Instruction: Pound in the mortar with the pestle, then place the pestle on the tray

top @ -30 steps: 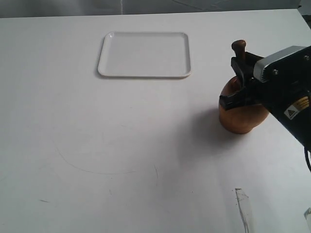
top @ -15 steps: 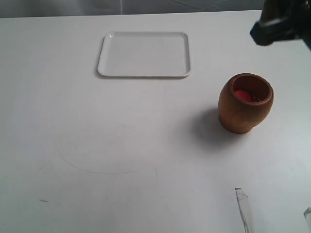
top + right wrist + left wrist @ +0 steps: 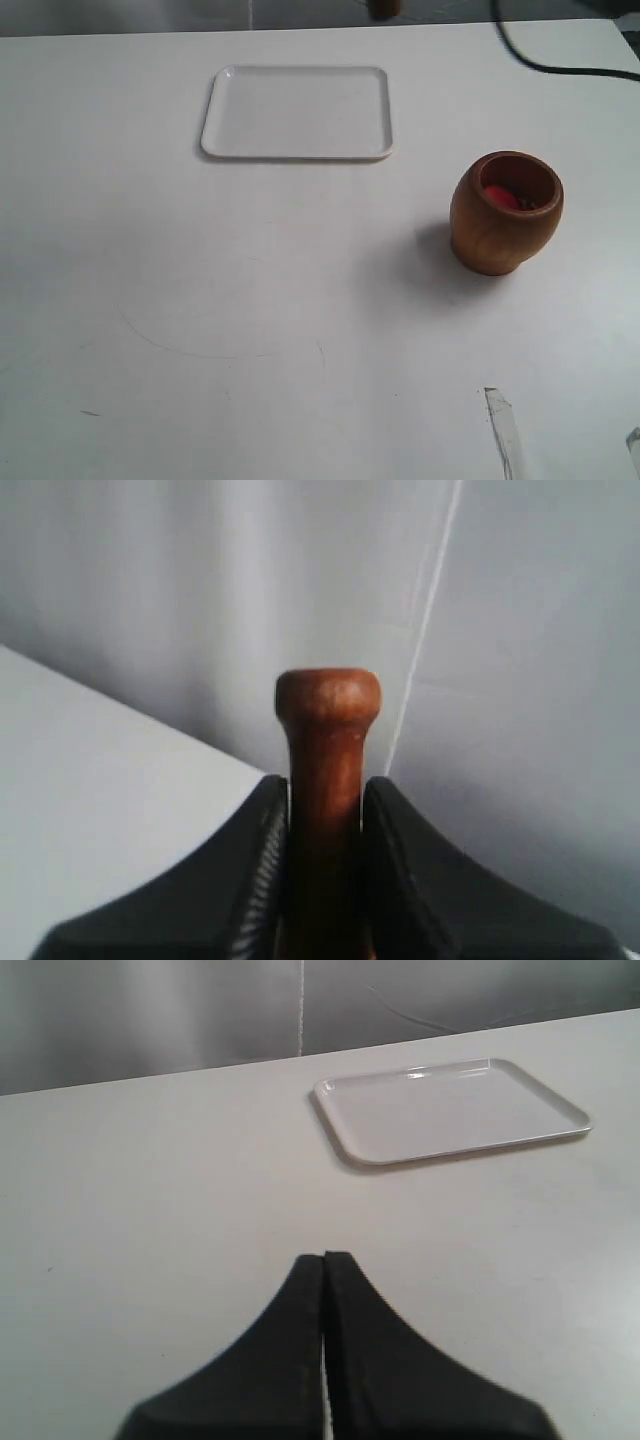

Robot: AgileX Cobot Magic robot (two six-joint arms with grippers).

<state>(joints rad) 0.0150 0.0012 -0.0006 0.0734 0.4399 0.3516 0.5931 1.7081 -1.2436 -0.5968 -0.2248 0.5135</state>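
My right gripper needs to let go of the pestle close to the middle of the white tray (image 3: 311, 123), a little toward the side where the mortar is.
The glossy brown mortar (image 3: 505, 213) stands upright at the table's right, with red bits showing in its mouth. The white tray (image 3: 297, 112) lies flat at the far middle; it also shows in the left wrist view as the tray (image 3: 452, 1110), well ahead of my left gripper (image 3: 325, 1257), which is shut with nothing in it. My right gripper (image 3: 327, 785) is shut on the pestle (image 3: 328, 705), whose knob sticks out past the fingertips. In the exterior view only a brown tip of the pestle (image 3: 384, 8) shows, at the top edge beyond the tray. Both grippers are outside that view.
A black cable (image 3: 560, 68) trails across the table's far right corner. A clear strip (image 3: 503, 430) lies near the front right edge. Faint pencil arcs mark the white tabletop (image 3: 200, 300). A grey wall rises behind the table.
My right gripper has lifted the pestle out of the mortar and carried it up and to the left, out of the exterior view. The mortar now stands uncovered.
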